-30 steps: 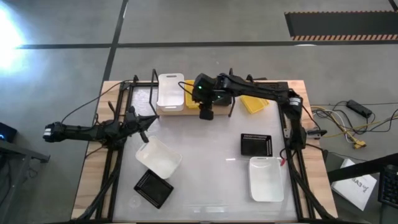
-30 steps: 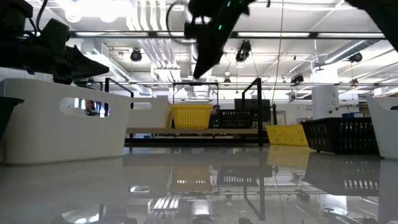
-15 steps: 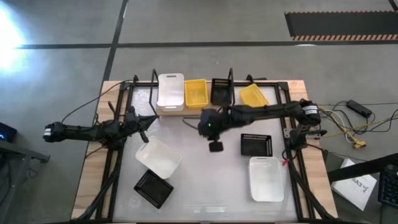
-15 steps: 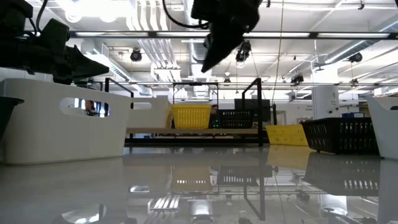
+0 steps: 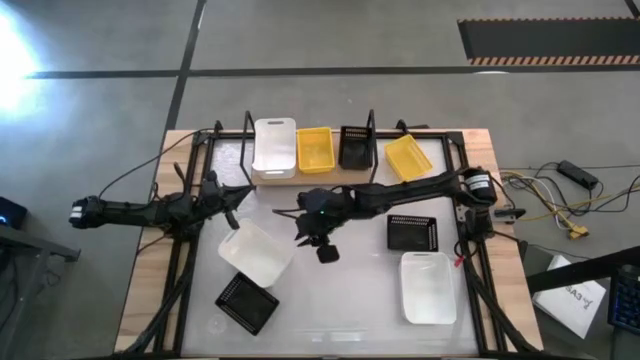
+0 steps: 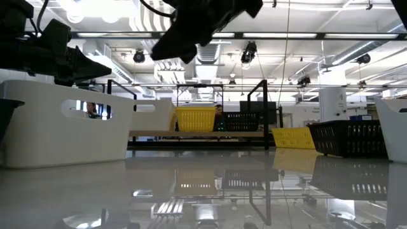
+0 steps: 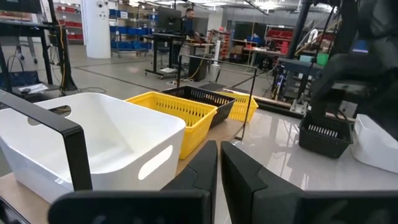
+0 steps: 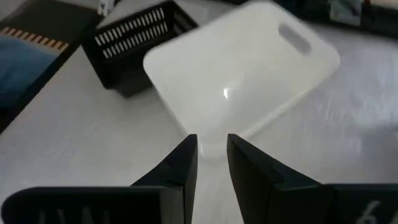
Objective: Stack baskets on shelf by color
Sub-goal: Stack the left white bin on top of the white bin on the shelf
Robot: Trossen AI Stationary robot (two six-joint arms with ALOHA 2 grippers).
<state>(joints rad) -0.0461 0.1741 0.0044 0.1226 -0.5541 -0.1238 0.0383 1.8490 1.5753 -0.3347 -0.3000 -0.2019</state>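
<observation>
The angled white basket sits on the table beside the angled black basket. Next, my left gripper closes on the near short edge (image 5: 279,271) of the white basket.
On the shelf (image 5: 290,180) at the table's far edge stand a white basket (image 5: 274,147), a yellow basket (image 5: 314,148) and a black basket (image 5: 355,147) side by side. Another yellow basket (image 5: 407,157) lies on the table right of the shelf. At the near left sit a white basket (image 5: 256,250) and a black basket (image 5: 247,302). My right gripper (image 5: 300,228) hangs above the table's middle, tipped down toward that white basket (image 8: 249,68), fingers slightly apart with nothing between them. My left gripper (image 5: 240,195) waits shut at the left, level.
A black basket (image 5: 411,232) and a white basket (image 5: 428,288) sit on the table's near right side. Bare white tabletop (image 5: 340,300) lies between the two near groups. The shelf's black wire uprights (image 5: 372,130) stand at its ends.
My right gripper has drawn away from the shelf, swinging toward the table's near left and lower, and has tipped up from pointing steeply down, toward the near-left white basket. The black basket that the arm covered now shows on the shelf. The baskets have kept still.
</observation>
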